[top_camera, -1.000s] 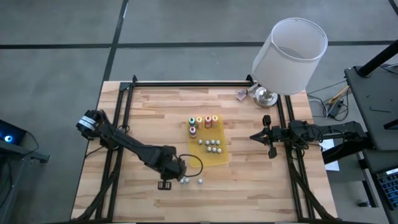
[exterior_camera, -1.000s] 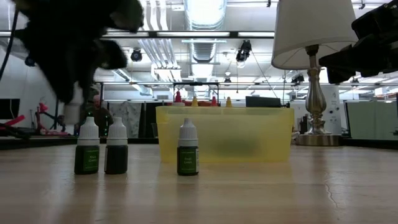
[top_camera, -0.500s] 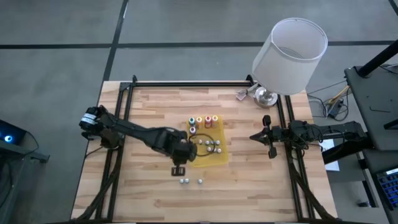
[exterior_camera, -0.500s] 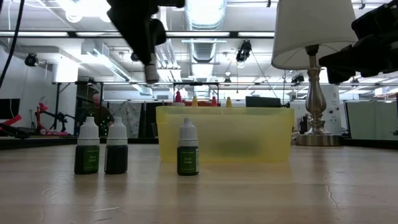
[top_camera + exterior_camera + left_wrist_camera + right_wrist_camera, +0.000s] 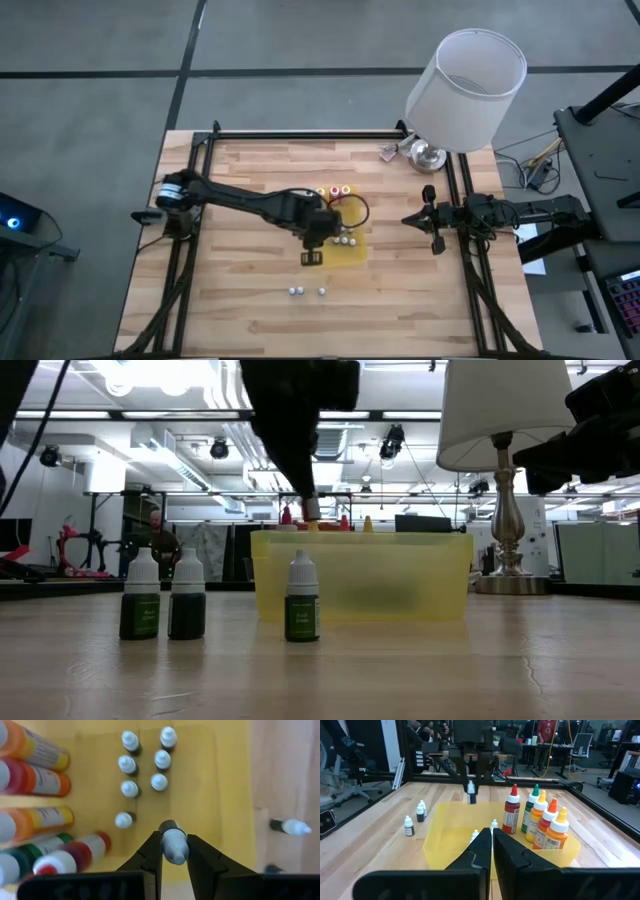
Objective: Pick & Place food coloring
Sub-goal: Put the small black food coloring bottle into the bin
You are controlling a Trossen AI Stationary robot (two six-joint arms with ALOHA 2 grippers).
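Observation:
The robot's left gripper needs to release the tiny bottle on the yellow tray, at the end of the shorter white-capped row (image 5: 330, 242) (image 5: 157, 805). The tiny bottle is still held over the tray.
My left gripper (image 5: 312, 243) hangs over the yellow tray (image 5: 352, 255), shut on a tiny dark food coloring bottle with a white cap (image 5: 173, 845), also seen in the right wrist view (image 5: 470, 791). Several more tiny white-capped bottles (image 5: 129, 765) stand upright on the tray floor, beside taller bottles with red, green and orange caps (image 5: 540, 817). Three small green bottles (image 5: 140, 600) stand on the wood near the table's front edge. My right gripper (image 5: 428, 222) waits shut at the table's right edge. My left gripper pinches the small bottle's white cap (image 5: 174, 851) between its two fingers (image 5: 150, 856). The fingers slant steeply down from above. The bottle hangs upright below them, its dark body (image 5: 471, 798) lowest, lifted clear above the tray.
A lamp with a white shade (image 5: 465, 88) stands at the table's far right corner. Black rails (image 5: 300, 135) frame the wooden top. Bare wood lies left of the tray and along the near edge around the three loose bottles (image 5: 298, 291).
My left gripper, still shut on the small bottle, has risen and travelled from beside the three loose bottles near the front edge toward the table's middle, ending over the yellow tray. The bottle stays upright in the hold. The three loose bottles have not moved.

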